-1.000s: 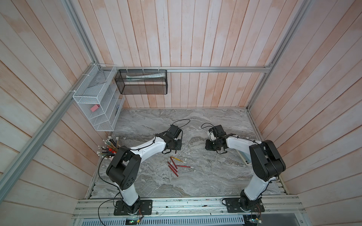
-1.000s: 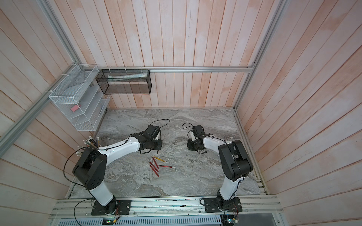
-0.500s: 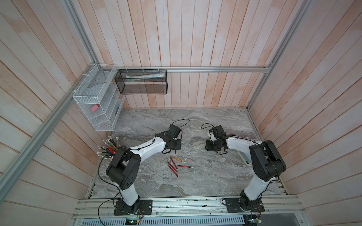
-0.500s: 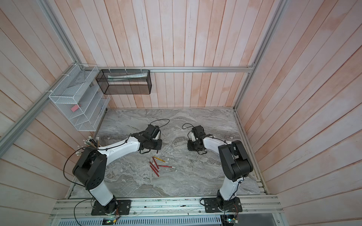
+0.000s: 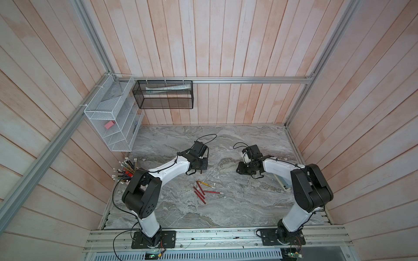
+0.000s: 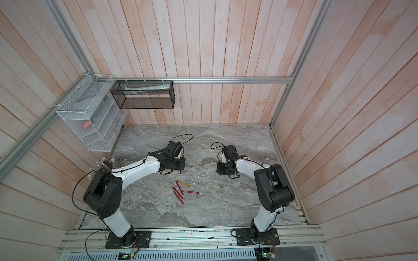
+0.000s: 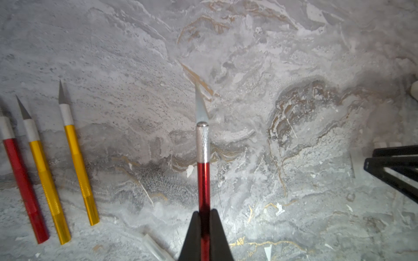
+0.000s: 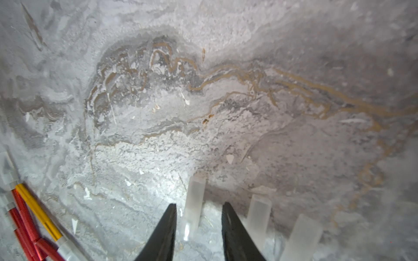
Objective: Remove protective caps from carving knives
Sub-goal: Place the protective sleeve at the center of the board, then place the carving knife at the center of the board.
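Observation:
My left gripper is going to the spot just beside the nearer yellow carving knife. Next, I let go of the red carving knife on the marble (image 5: 190,163) (image 7: 108,136) there with it.
My left gripper (image 7: 204,212) is shut on the handle of a red carving knife (image 7: 203,176), whose grey blade is bare and points away over the table. Three more bare-bladed carving knives, one red (image 7: 24,187) and two yellow (image 7: 79,162), lie side by side near it. My right gripper (image 8: 199,204) stands open, with a translucent protective cap (image 8: 194,203) lying on the marble between its jaws. Two other loose caps (image 8: 259,212) lie just beside it. In both top views a pile of knives (image 5: 201,192) (image 6: 179,188) lies nearer the front, between the two arms.
Capped knives (image 8: 38,212) show at the edge of the right wrist view. A holder of pencils (image 5: 126,169) stands at the table's left edge. A white wire rack (image 5: 113,119) and a black mesh basket (image 5: 162,95) hang on the walls. A white object (image 5: 282,182) lies by the right arm.
The right gripper's jaws have parted and the cap now lies free between them. Both arms stay almost where they were.

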Controlling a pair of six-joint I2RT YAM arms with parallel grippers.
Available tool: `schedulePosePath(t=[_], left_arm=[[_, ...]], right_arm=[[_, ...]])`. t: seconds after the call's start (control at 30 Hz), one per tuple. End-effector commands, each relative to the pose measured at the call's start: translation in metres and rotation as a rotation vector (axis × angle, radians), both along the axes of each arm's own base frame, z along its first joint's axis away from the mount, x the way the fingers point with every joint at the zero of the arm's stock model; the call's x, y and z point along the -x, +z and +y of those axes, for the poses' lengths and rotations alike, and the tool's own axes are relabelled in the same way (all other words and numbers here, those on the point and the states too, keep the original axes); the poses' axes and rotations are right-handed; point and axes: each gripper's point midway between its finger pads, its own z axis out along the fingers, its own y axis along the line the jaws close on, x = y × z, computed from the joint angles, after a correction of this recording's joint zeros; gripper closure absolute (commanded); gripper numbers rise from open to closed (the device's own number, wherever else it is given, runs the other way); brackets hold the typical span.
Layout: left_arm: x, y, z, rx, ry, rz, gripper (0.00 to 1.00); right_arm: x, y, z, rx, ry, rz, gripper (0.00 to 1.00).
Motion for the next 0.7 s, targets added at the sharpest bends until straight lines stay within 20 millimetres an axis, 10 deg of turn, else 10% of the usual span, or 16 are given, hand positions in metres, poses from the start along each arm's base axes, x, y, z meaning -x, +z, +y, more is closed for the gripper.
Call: schedulePosePath(t=[0.0, 0.67], left_arm=[[-0.013, -0.002, 0.008, -0.031, 0.028, -0.011, 1.0], [-0.06, -0.048, 0.057, -0.182, 0.163, 0.037, 1.0]], right_arm=[[0.0, 0.016, 0.002, -0.037, -0.007, -0.017, 0.64], [-0.006, 0.042, -0.009, -0.1, -0.056, -0.119, 0.65]])
